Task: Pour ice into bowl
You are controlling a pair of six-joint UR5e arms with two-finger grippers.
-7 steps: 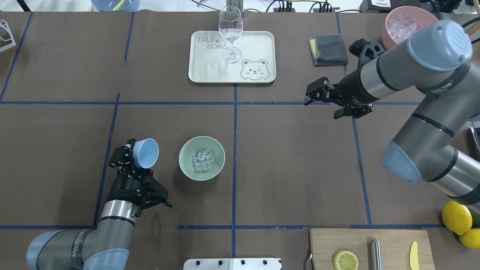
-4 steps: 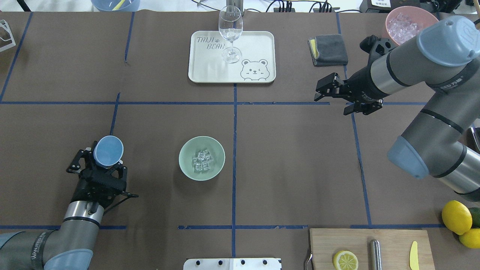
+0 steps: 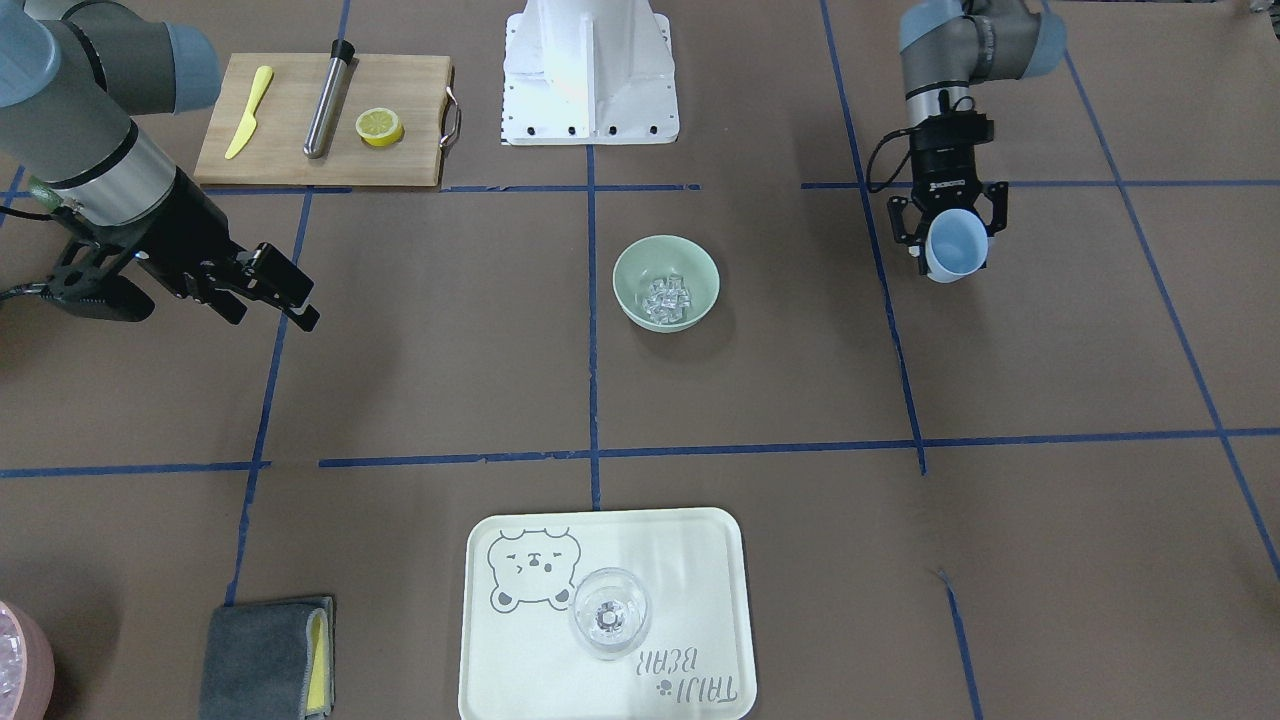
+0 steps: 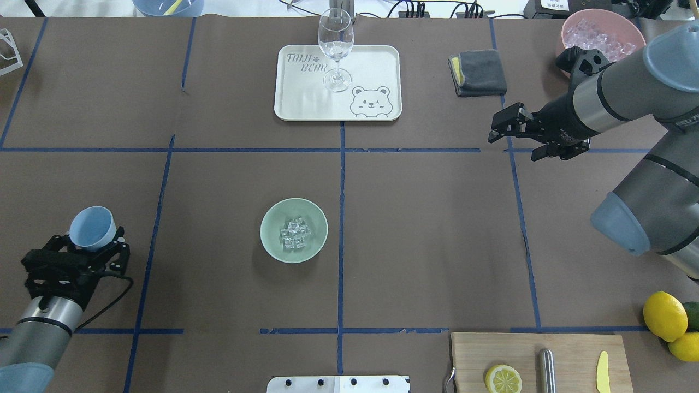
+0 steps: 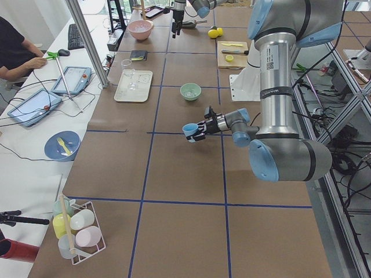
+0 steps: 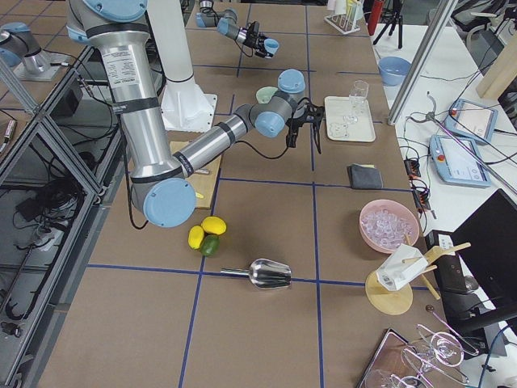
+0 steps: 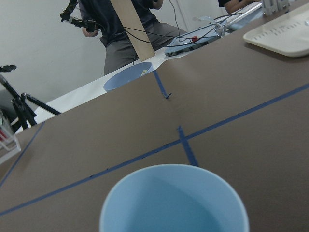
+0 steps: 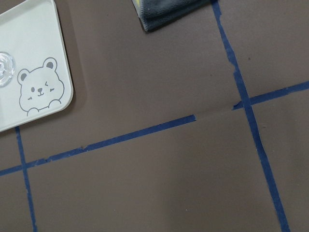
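Observation:
I should release the light blue cup with my left gripper on the bare table [image 3: 1046, 314] between the two slanting blue tape lines.
The pale mint-green bowl [image 4: 270, 240] stands left of the table's middle, with a small cluster of clear ice cubes [image 4: 295, 233] inside it. Both also show in the front view: bowl [image 3: 630, 285], ice [image 3: 668, 295]. My left gripper [image 4: 90, 243] is shut on a light blue cup [image 4: 92, 227], held slightly tilted and looking empty, far left of the bowl. The cup fills the bottom of the left wrist view [image 7: 174, 203]. My right gripper [image 4: 505, 131] is open and empty, hovering at the far right, well away from the bowl.
A cream tray [image 4: 371, 60] with a wine glass [image 4: 335, 46] sits at the back centre. A grey cloth [image 4: 480, 72] and a pink container [image 4: 598, 35] are at the back right. A cutting board [image 4: 568, 349] with a lemon slice [image 4: 503, 379] is at the front right.
My left gripper has carried the blue cup leftward away from the bowl and turned it from tilted toward upright. My right arm has drawn back to the right.

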